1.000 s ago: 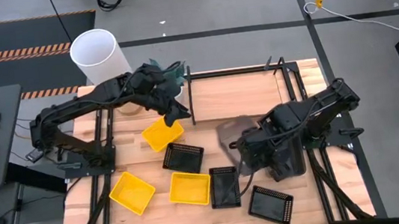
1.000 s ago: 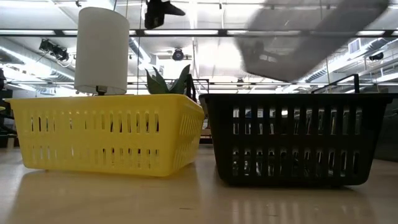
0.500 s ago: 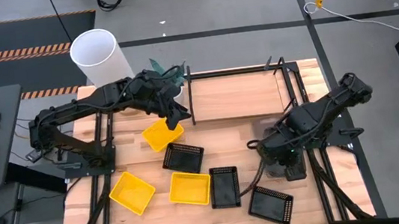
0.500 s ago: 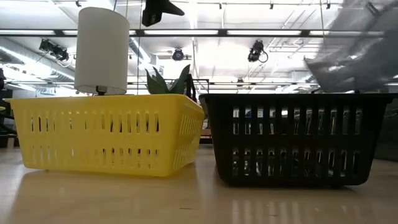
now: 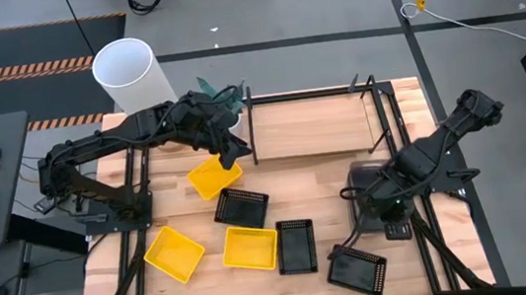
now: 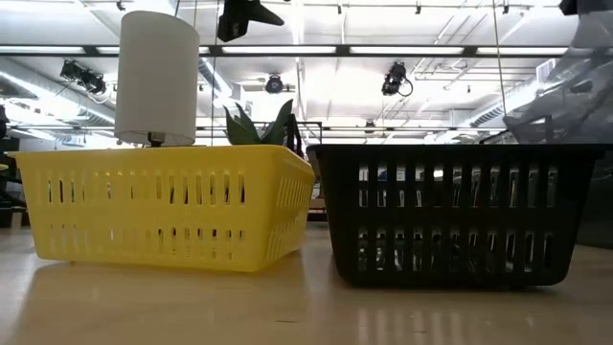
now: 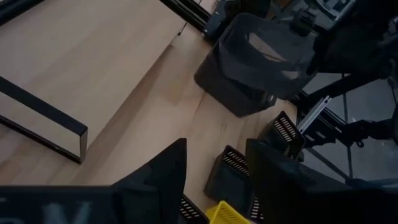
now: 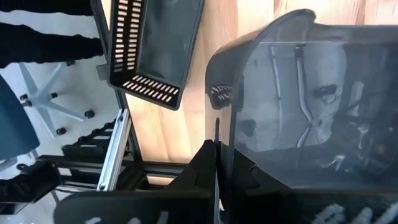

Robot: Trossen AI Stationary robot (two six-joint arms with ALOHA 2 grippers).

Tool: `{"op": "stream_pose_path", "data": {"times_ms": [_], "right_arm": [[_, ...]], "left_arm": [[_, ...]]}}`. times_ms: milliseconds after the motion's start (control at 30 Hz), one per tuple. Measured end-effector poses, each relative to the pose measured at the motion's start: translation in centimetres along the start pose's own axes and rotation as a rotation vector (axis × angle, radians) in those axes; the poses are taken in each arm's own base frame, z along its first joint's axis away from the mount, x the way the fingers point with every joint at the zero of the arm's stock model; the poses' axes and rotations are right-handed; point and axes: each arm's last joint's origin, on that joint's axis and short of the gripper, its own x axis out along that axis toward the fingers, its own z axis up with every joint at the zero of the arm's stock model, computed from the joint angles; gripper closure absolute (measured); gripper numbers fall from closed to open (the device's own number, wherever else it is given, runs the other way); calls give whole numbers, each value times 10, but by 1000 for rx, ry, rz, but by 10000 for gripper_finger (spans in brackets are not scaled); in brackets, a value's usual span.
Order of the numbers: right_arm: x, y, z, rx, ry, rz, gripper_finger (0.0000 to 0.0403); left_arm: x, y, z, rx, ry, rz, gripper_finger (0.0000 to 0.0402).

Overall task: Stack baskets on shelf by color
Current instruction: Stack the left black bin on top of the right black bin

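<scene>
Next, my right gripper should stay closed on the smoky-grey basket's rim (image 8: 237, 90) and lower it inside the darker grey basket, because the smoky-grey basket tilts high over it.
In the high view my right gripper (image 5: 377, 202) is at the table's right side, shut on a smoky-grey translucent basket (image 5: 366, 177). That basket tilts over a darker grey basket (image 7: 233, 93) standing on the table. My left gripper (image 5: 231, 151) hangs open, raised above a yellow basket (image 5: 213, 177) next to the shelf's left post (image 5: 251, 129). The shelf (image 5: 310, 127) is a black rod frame over a light wood board. Two more yellow baskets (image 5: 174, 254) (image 5: 251, 248) and three black perforated ones (image 5: 241, 207) (image 5: 295, 246) (image 5: 356, 269) lie on the table's near half. My right gripper holds the grey basket by one side wall at its rim (image 8: 219, 134), one finger outside (image 8: 202, 168) and the other seen through the translucent wall. The basket sits tilted in the hold (image 7: 261, 50), over the lower grey basket. Whether it rests on that one I cannot tell.
A tall white lamp (image 5: 125, 72) and a green plant (image 5: 220, 95) stand on the table's far left part. Black arm rails run along both sides (image 5: 134, 192) (image 5: 418, 199). In the low view a yellow (image 6: 163, 206) and a black basket (image 6: 450, 211) fill the foreground.
My right gripper has carried the grey basket from the table's middle toward the right edge and down, until it tilts over the grey basket there. In the low view it has dropped from the top middle to the right. My left gripper has kept still.
</scene>
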Motion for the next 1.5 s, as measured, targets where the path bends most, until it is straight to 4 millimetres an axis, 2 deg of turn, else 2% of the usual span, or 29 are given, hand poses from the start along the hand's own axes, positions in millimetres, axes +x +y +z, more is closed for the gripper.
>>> {"op": "stream_pose_path", "data": {"times_ms": [533,833,1067,1200,1500], "right_arm": [[30,-9,3,44,-8,-47,387],[42,-15,2,51,2,-79,326],[43,-17,3,42,-27,-125,278],[43,-18,3,47,-49,-155,283],[45,-17,5,82,-93,-200,331]], "left_arm": [[0,0,0,-1,1,0,230],[0,0,0,-1,1,0,230],[0,0,0,-1,1,0,230],[0,0,0,0,1,0,230],[0,0,0,4,1,0,230]]}}
